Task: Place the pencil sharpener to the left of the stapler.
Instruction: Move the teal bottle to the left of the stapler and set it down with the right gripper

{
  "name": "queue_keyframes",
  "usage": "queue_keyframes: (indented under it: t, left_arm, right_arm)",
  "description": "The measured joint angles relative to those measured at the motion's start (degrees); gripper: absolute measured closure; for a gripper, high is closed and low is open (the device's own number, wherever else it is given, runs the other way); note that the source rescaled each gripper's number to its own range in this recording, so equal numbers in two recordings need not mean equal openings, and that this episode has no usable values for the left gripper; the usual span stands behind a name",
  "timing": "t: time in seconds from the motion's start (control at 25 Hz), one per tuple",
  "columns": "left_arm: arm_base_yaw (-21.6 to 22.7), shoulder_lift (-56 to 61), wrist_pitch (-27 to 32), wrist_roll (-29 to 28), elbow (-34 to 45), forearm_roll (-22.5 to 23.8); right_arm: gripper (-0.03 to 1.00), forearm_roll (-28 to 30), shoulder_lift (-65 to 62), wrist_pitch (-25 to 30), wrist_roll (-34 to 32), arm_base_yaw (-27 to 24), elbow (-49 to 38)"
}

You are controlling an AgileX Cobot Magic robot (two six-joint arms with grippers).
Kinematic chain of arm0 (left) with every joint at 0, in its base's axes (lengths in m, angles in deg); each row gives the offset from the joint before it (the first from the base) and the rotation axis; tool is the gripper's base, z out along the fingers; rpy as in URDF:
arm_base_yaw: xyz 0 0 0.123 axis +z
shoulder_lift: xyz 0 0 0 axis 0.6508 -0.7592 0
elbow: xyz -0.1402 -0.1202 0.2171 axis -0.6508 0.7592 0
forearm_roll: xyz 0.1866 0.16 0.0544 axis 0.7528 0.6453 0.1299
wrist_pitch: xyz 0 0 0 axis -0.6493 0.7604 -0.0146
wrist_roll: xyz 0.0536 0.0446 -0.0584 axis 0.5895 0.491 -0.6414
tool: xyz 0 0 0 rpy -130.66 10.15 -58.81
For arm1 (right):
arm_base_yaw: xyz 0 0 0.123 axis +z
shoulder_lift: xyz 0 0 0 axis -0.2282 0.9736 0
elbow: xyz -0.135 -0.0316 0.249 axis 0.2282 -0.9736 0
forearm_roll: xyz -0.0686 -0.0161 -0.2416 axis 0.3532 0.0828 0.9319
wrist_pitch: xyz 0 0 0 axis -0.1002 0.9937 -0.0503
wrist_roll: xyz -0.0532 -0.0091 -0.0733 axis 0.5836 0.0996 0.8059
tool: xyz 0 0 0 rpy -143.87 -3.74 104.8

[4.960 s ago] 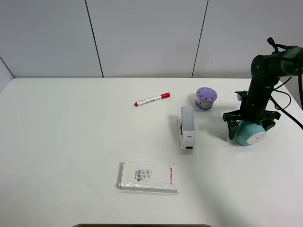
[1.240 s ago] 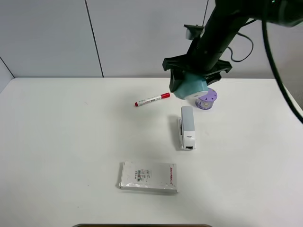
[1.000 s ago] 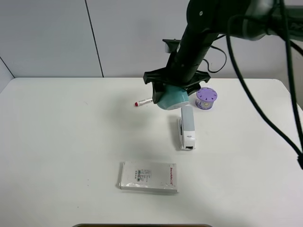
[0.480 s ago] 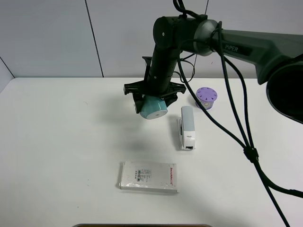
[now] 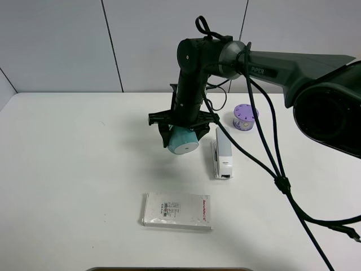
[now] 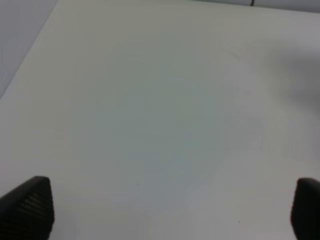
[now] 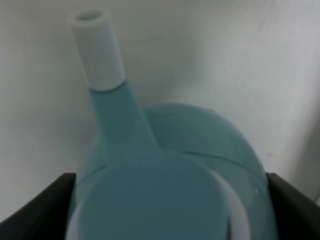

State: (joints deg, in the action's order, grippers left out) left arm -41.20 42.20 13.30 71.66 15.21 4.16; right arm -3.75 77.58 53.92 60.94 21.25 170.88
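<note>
I will release the teal pencil sharpener from my right gripper beside the light-grey stapler, behind the flat white box (image 5: pixel 181 157).
The teal pencil sharpener (image 5: pixel 183 140), white round face toward the camera, hangs just above the table with my right gripper (image 5: pixel 183 129) shut on it. It sits left of the light-grey stapler (image 5: pixel 223 152), which lies lengthwise on the table. The right wrist view is filled by the teal pencil sharpener (image 7: pixel 170 190) and its white-tipped crank (image 7: pixel 97 47), between the dark fingers (image 7: pixel 30 212). In the left wrist view, my left gripper (image 6: pixel 172 207) stands open over bare table, only its two dark fingertips (image 6: pixel 27 206) showing; it does not appear in the exterior view.
A purple spool-shaped item (image 5: pixel 245 116) stands behind and right of the stapler. A flat white box (image 5: pixel 177 210) lies toward the table's front. The right arm (image 5: pixel 271 59) and its cables (image 5: pixel 276 175) reach across from the right. The red-capped marker is hidden.
The right arm carried the sharpener from the table's right side, up over the stapler, then leftward and down. Over the last half second it sank lower beside the stapler.
</note>
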Motion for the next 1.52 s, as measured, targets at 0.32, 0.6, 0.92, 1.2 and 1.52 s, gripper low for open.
queue_keyframes:
  t: [0.32, 0.6, 0.92, 1.2, 1.52]
  left_arm:
    - [0.0, 0.0, 0.0, 0.0, 0.0, 0.0]
    - [0.0, 0.0, 0.0, 0.0, 0.0, 0.0]
    - [0.0, 0.0, 0.0, 0.0, 0.0, 0.0]
    - [0.0, 0.0, 0.0, 0.0, 0.0, 0.0]
    - [0.0, 0.0, 0.0, 0.0, 0.0, 0.0]
  right_arm:
    - [0.97, -0.1, 2.0, 0.6, -1.4, 0.0, 0.0]
    - [0.97, -0.1, 3.0, 0.6, -1.4, 0.0, 0.0]
    - [0.97, -0.1, 3.5, 0.6, -1.6, 0.0, 0.0]
    - [0.97, -0.1, 5.4, 0.6, -1.7, 0.0, 0.0]
    - [0.97, -1.2, 7.5, 0.7, -1.7, 0.0, 0.4]
